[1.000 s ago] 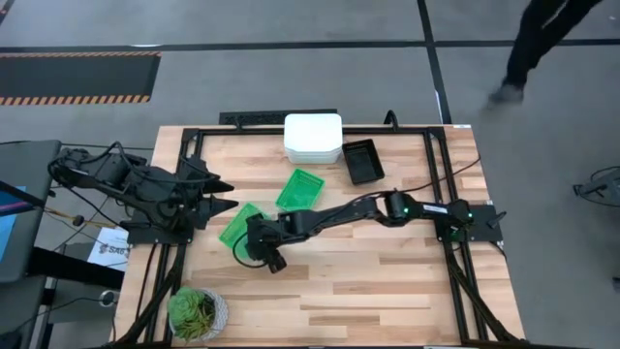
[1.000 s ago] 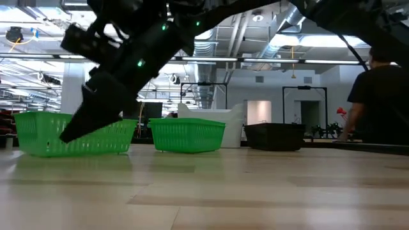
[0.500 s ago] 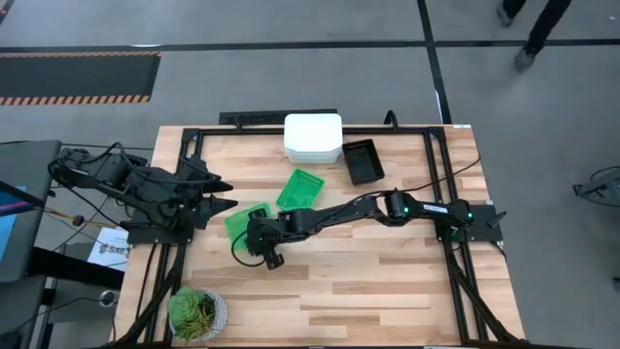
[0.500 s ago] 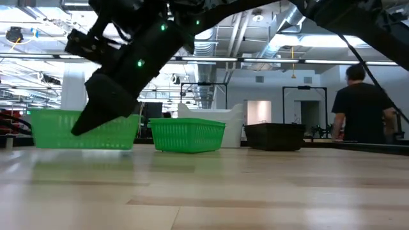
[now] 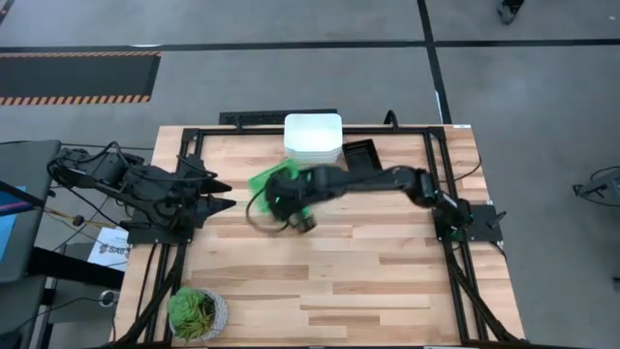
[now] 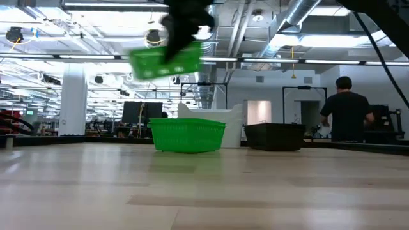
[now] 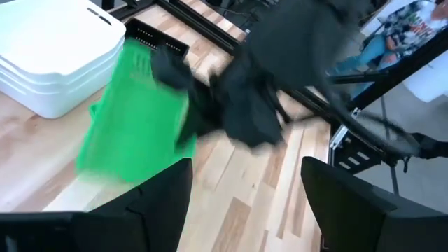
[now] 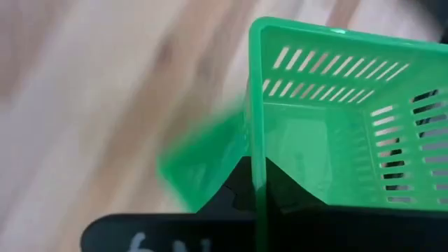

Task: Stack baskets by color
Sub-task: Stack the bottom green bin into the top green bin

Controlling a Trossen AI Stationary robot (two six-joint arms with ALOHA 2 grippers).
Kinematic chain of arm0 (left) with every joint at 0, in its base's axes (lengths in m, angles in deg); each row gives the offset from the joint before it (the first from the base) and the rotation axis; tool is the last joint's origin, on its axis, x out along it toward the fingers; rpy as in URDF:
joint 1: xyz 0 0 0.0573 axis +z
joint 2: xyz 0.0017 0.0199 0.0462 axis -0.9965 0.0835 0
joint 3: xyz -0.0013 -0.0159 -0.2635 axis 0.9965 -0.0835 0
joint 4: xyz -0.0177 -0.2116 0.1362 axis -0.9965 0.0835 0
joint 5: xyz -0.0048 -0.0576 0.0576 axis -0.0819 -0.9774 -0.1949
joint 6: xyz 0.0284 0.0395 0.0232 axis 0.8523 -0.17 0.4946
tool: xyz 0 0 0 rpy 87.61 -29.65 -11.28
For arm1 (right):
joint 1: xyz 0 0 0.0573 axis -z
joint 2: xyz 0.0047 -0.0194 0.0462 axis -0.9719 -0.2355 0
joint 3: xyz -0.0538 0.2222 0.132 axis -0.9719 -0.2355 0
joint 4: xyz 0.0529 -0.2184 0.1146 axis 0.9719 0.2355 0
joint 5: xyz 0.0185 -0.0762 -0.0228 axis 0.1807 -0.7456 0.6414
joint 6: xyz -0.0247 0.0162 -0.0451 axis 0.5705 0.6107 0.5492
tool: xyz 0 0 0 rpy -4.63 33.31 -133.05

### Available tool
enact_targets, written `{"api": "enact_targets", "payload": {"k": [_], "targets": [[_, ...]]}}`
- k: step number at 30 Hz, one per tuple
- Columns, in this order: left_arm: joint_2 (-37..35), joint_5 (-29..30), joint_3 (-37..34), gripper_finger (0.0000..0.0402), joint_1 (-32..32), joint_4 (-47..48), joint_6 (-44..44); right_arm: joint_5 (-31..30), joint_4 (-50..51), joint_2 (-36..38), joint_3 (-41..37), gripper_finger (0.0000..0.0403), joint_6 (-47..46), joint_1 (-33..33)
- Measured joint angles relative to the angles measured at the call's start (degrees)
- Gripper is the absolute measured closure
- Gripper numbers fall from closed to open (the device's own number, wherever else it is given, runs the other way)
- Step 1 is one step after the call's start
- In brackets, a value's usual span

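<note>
The robot's right gripper will release the green basket inside the other green basket (image 5: 292, 195) (image 8: 225, 158) that stands on the table below it.
My right gripper (image 8: 257, 192) is shut on a green basket (image 6: 165, 61) and carries it high above the table. The basket also shows in the high view (image 5: 274, 189) and in the left wrist view (image 7: 133, 122). A second green basket (image 6: 186, 134) stands on the table below and slightly right of it. The stack of white baskets (image 5: 313, 138) sits at the far edge. Beside it stands a black basket (image 5: 366, 153), partly hidden by my right arm. My left gripper (image 5: 221, 194) waits open at the table's left. My right gripper holds the green basket by one wall, at its rim (image 8: 256, 150). One finger (image 8: 234, 190) is outside the wall and the other (image 8: 288, 190) inside the basket. The fingers slant down from above. The basket is lifted clear and hangs tilted.
A potted plant (image 5: 197, 312) stands at the near left corner. A black metal frame (image 5: 436, 174) runs around the tabletop. The near half of the wooden table (image 5: 358, 281) is bare wood. A person (image 6: 345, 108) stands in the room beyond the table.
My right gripper has risen and swung toward the far edge and the second green basket, carrying the left green basket. That basket stood on the table a second ago, began to lift half a second ago, and now hangs tilted high above the table.
</note>
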State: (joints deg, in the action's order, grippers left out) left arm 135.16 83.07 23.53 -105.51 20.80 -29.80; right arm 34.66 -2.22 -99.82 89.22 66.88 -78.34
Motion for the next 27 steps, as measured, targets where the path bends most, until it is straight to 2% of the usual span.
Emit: {"api": "enact_targets", "payload": {"k": [2, 4, 11, 14, 19, 27], "targets": [[-0.2, -0.1, 0.0, 0.0145, 0.0, 0.1, 0.0, 0.0, 6.1, 2.1, -1.9, 0.0398, 1.7, 2.0], [-0.3, 0.0, 0.0, 0.0145, 0.0, 0.1, 0.8, -0.1, 8.1, 4.2, -6.0, 0.0399, 4.8, 3.8], [-0.3, 0.0, 0.0, 0.0145, 0.0, 0.6, 2.4, 1.1, -0.5, 10.7, -24.9, 0.0397, 14.8, 6.6], [-0.3, 0.0, 0.0, 0.0145, 0.0, 1.2, 2.4, 4.8, -4.6, 12.5, -30.7, 0.0396, 16.9, 6.7], [-0.3, 0.4, 0.0, 0.0145, 0.0, 1.9, 2.5, 5.0, -9.0, 15.0, -33.8, 0.0396, 21.8, 5.1], [-0.3, 2.7, 0.0, 0.0145, 0.0, 1.9, 3.1, 10.6, -11.0, 14.3, -33.9, 0.0396, 27.3, 6.4]]}}
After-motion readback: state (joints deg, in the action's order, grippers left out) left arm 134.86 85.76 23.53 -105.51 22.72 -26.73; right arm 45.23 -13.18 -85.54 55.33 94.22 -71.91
